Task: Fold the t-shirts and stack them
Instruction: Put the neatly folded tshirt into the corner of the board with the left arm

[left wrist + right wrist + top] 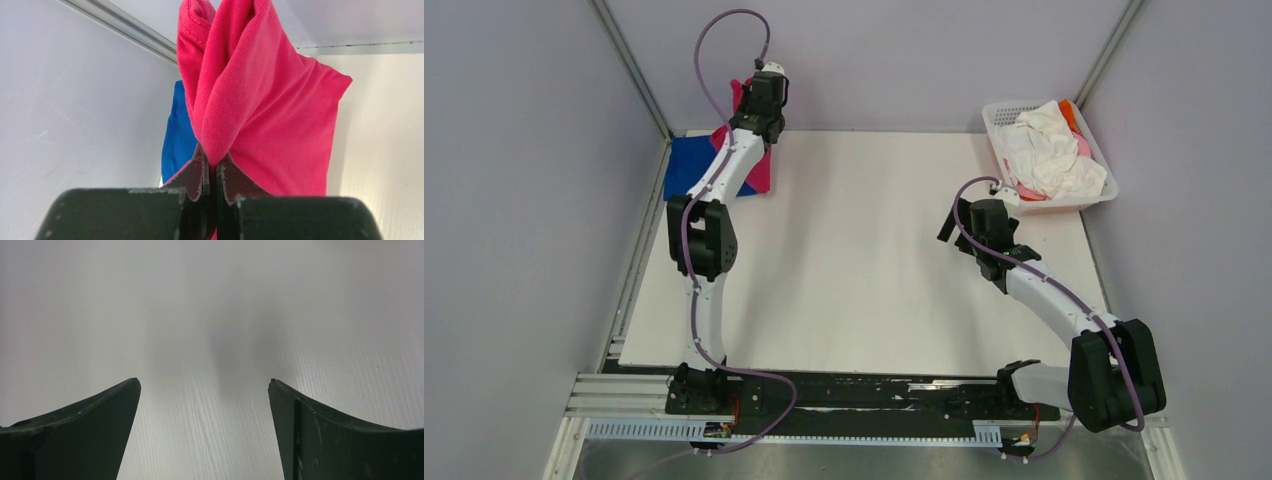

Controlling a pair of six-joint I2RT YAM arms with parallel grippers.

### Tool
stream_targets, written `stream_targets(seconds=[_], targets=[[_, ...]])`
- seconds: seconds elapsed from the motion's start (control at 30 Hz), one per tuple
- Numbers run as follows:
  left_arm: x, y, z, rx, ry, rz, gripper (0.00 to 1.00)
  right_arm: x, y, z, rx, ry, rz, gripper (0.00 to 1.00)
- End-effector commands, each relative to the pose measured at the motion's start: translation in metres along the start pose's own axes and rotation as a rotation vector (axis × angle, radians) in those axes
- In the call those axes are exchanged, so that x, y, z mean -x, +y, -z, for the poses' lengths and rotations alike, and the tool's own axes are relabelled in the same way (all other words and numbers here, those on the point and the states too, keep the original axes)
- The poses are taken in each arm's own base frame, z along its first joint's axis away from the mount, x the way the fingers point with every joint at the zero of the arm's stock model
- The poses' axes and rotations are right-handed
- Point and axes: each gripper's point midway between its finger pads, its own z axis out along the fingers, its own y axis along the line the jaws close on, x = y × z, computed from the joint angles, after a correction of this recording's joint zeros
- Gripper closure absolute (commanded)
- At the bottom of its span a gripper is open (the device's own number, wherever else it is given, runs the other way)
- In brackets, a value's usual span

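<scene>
I need to use my left gripper to lay the magenta-red t-shirt down flat and let go of it on top of the royal-blue t-shirt [715, 160].
My left gripper [752, 108] is at the far left corner of the table, shut on a fold of the magenta-red t-shirt [760, 172]. The shirt hangs from it, lifted. In the left wrist view the jaws [215, 162] pinch the bunched magenta-red cloth [270, 115]. A royal-blue t-shirt [689, 165] lies flat beneath and to the left, and it also shows in the left wrist view [177, 135]. My right gripper [961, 232] is open and empty over the bare table at the right. Its fingertips [131, 386] are spread wide apart.
A white lattice basket [1104, 190] stands at the far right corner, holding crumpled white [1049, 150], pink and orange shirts. The white table [864, 260] ends in metal frame posts at both far corners. Grey walls stand close on the left, right and back.
</scene>
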Motion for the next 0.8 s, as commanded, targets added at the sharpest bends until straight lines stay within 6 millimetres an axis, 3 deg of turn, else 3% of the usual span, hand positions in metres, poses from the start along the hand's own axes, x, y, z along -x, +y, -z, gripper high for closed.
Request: stream_targets(seconds=[0.0, 0.43, 0.77], targets=[[0.056, 0.046, 0.031, 0.038, -0.127, 0.108, 1.00, 0.028, 0.013, 0.005, 0.042, -0.074, -0.029, 0.00], [0.054, 0.058, 0.020, 0.034, -0.123, 0.077, 1.00, 0.027, 0.010, -0.002, 0.019, -0.062, -0.024, 0.00], [0.018, 0.050, -0.016, -0.004, -0.061, 0.053, 1.00, 0.020, 0.005, -0.016, -0.012, -0.028, -0.009, 0.00]])
